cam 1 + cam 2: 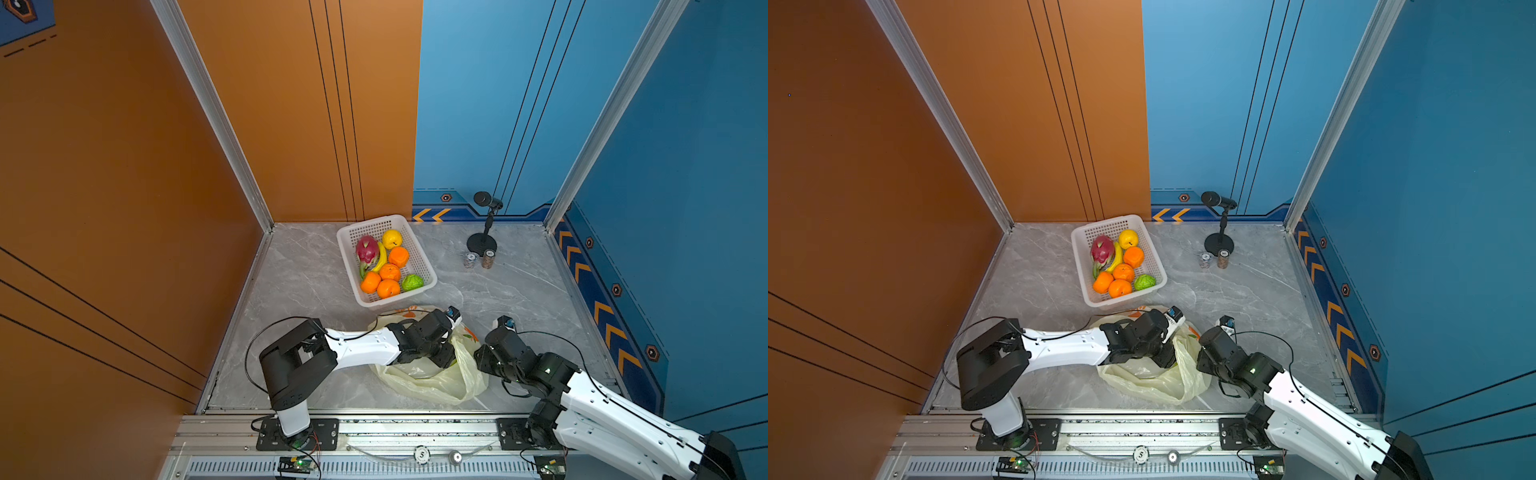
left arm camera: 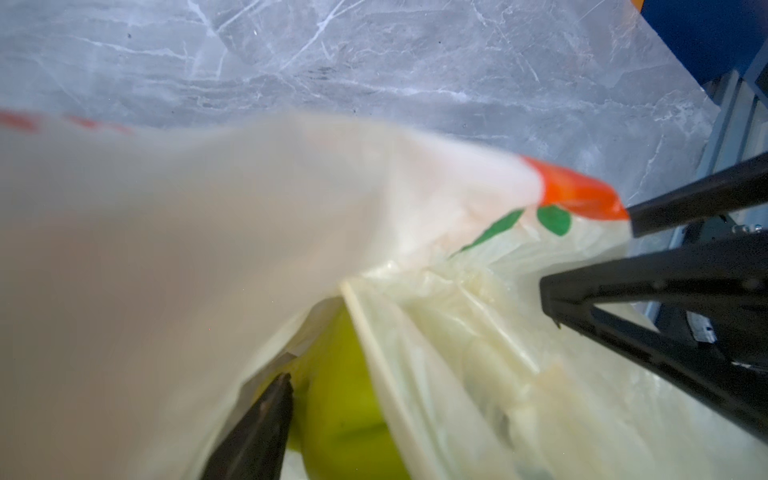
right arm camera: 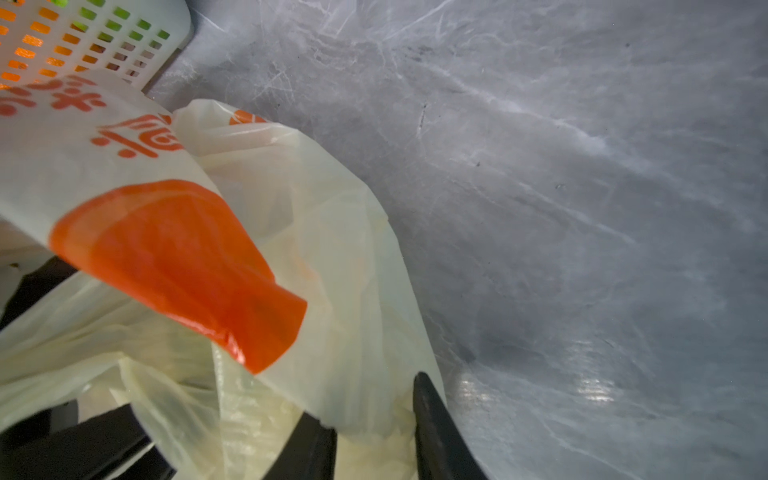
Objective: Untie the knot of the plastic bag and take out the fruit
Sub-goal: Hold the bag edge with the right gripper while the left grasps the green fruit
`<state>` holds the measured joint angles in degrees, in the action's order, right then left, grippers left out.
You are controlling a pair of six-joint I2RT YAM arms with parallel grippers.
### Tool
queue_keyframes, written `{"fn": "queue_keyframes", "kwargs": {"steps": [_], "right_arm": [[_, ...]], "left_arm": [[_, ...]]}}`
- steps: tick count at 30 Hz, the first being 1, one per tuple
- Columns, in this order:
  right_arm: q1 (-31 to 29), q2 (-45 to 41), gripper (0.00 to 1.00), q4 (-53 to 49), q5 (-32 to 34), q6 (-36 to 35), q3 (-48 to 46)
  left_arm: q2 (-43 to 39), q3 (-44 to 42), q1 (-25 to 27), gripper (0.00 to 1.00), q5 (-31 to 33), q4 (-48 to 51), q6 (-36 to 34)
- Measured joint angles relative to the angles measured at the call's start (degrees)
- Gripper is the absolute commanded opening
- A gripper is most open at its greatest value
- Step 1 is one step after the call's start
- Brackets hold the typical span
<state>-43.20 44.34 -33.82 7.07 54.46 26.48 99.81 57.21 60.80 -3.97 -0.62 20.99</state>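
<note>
I can see a fold of the plastic bag lying across the green fruit, so I should open my left gripper and take the green fruit inside the fold (image 2: 340, 412) before lifting.
The pale-yellow plastic bag (image 1: 428, 380) (image 1: 1150, 380) lies crumpled and open at the front of the table; its knot is out of view. My left gripper (image 1: 448, 358) reaches down into the bag's mouth. In the left wrist view one of its fingers (image 2: 270, 419) lies against a green fruit (image 2: 345, 395) inside the bag (image 2: 208, 249), and plastic hides the other finger. My right gripper (image 1: 478, 359) (image 3: 374, 415) is shut on the bag's rim (image 3: 332, 249) and holds it up. The other fruit, a dragon fruit (image 1: 367, 248), oranges (image 1: 390, 272), a yellow one (image 1: 392, 239) and a green one (image 1: 412, 282), lie in the basket.
The white perforated basket (image 1: 349, 245) stands just behind the bag, with a banana (image 1: 381, 257) in it too. A microphone on a stand (image 1: 484, 232) and two small cans (image 1: 470, 261) are at the back right. Walls close in the table on three sides.
</note>
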Motion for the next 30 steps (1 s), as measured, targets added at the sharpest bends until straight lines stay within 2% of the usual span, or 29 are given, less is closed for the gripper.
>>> {"fn": "queue_keyframes", "kwargs": {"steps": [9, 15, 27, 28, 30], "right_arm": [[0.85, -1.40, 0.33, -0.02, 0.02, 0.02, 0.00], [1.20, -1.70, 0.34, -0.02, 0.00, 0.02, 0.00], [1.38, -1.86, 0.35, -0.02, -0.02, 0.00, 0.00], [1.38, -1.86, 0.35, -0.02, -0.02, 0.00, 0.00], [1.38, -1.86, 0.35, -0.02, 0.00, 0.00, 0.00]], "left_arm": [[-5.16, -2.45, 0.00, 0.60, -0.11, 2.60, 0.02], [-6.80, -4.09, 0.00, 0.84, -0.66, 2.58, -0.11], [0.00, -2.32, -0.48, 0.85, -0.63, 0.04, 0.94], [0.42, -2.05, -0.55, 0.90, -0.63, -0.17, 1.01], [1.11, -1.90, -0.66, 0.91, -0.70, -0.46, 1.29]]}}
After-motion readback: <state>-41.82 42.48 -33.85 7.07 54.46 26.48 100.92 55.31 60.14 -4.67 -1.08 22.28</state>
